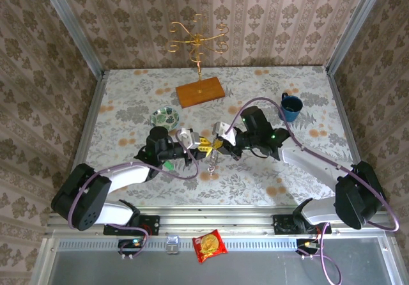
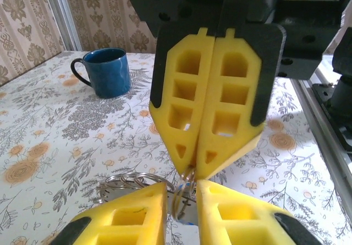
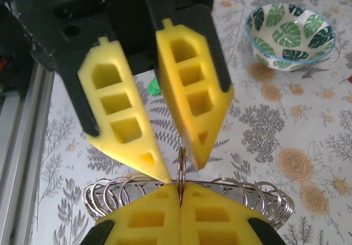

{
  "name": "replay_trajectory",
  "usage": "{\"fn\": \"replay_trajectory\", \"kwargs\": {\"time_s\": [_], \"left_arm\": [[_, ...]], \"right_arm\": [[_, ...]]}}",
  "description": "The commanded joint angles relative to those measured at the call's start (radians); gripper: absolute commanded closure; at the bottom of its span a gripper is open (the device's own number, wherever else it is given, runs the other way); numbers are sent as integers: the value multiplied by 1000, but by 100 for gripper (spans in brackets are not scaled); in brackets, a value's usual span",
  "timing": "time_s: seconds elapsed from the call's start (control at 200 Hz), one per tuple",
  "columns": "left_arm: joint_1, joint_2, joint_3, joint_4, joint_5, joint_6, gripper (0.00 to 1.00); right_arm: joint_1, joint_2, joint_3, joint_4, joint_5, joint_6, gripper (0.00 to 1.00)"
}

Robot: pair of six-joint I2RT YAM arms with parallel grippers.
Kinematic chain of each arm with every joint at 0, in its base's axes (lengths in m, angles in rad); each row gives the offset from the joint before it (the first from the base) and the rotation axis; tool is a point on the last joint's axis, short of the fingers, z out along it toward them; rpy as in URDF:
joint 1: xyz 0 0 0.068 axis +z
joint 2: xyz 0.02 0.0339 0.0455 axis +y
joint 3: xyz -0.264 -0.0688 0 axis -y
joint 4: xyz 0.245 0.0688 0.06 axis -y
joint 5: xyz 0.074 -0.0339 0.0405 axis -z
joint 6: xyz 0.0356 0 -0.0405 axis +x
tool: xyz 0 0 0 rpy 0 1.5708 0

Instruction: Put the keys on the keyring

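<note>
I have the thin wire ring in my right gripper above the blue key, so I will pinch the ring with my left gripper before my right gripper opens and takes the blue key (image 2: 190,223).
My right gripper (image 3: 180,185) is shut on a thin split wire loop of the keyring, which stands edge-on above its tips. My left gripper (image 3: 180,169) is open, one yellow finger on each side of that loop without pinching it. In the left wrist view the loop (image 2: 186,193) hangs from the right gripper (image 2: 190,171) into the gap of the left gripper (image 2: 181,185), with the metal band and a bit of blue, the blue key (image 2: 187,222), below it. The keyring (image 3: 242,195), a flat metal band lined with wire loops, hangs in the air under both grippers. A green key head (image 3: 153,85) lies on the table behind.
A blue mug (image 1: 291,108) stands at the right and a green-leaf bowl (image 1: 165,116) at the left of the grippers. A wooden base with a gold wire stand (image 1: 199,92) is at the back. Both grippers (image 1: 209,146) meet at the table's middle.
</note>
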Motion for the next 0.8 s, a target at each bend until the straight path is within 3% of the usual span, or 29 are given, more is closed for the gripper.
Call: {"fn": "replay_trajectory", "kwargs": {"time_s": [0.0,0.2,0.3,0.4,0.47,0.795], "left_arm": [[-7,-11,40,-105,9,73,81],[-10,-23,66,-186,27,122,100],[-10,-38,58,-192,26,127,100],[-10,-46,54,-184,29,127,100],[-12,-48,51,-172,32,128,100],[-18,-48,51,-168,28,141,100]], "right_arm": [[38,23,82,-156,64,-125,100],[55,14,111,-175,59,-134,100],[31,-3,78,-130,60,-83,100],[2,-17,23,-91,63,-37,82],[-1,-18,0,-83,64,-25,78],[-1,-21,-19,-37,27,5,80]]}}
